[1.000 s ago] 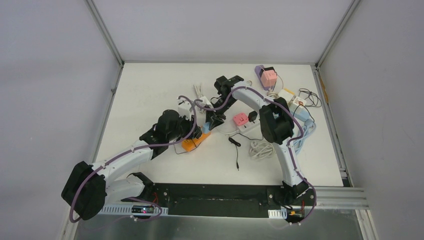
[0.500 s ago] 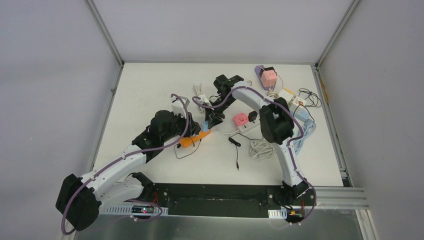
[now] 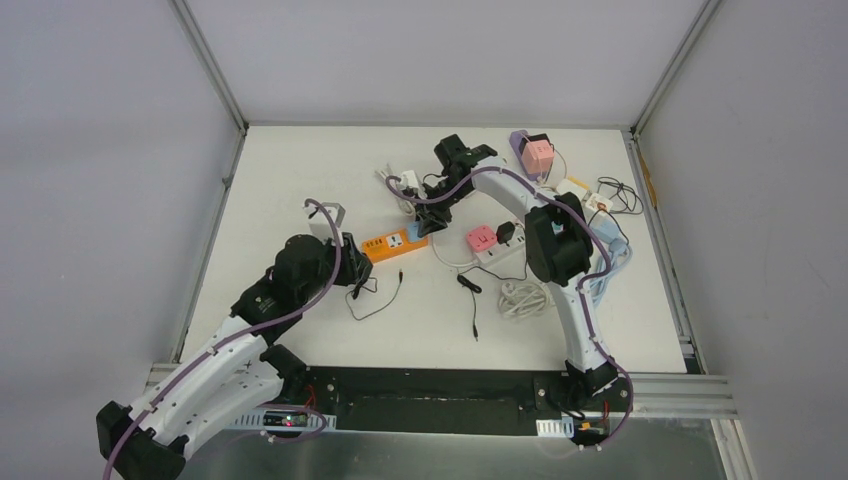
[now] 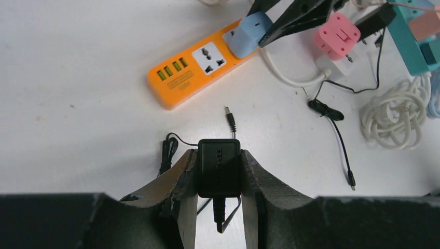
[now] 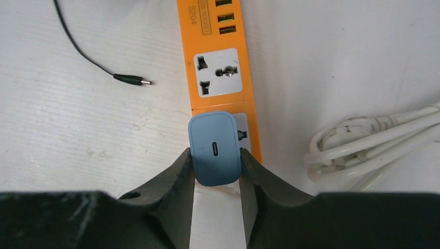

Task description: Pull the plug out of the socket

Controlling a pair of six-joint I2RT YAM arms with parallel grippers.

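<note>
The black adapter plug will go down from my left gripper on bare white table (image 3: 283,173) near the table's far left corner.
An orange power strip (image 3: 388,244) lies mid-table, also in the left wrist view (image 4: 194,72) and the right wrist view (image 5: 220,78). My left gripper (image 4: 219,174) is shut on a black adapter plug (image 4: 219,167), held clear of the strip, near and left of it (image 3: 356,272); its thin black cable (image 4: 167,150) trails on the table. My right gripper (image 5: 215,163) is shut on a blue charger (image 5: 214,148) that sits in the strip's end socket. The middle socket (image 5: 218,72) is empty.
A pink adapter on a white strip (image 3: 481,238) lies right of the orange strip. A coiled white cable (image 3: 522,298) and a loose black lead (image 3: 470,300) lie nearer. A pink cube adapter (image 3: 537,153) and more chargers crowd the back right corner.
My left arm has drawn back toward the near left with the black adapter, now out of the orange strip. The strip has swung round and shifted farther back with the right gripper.
</note>
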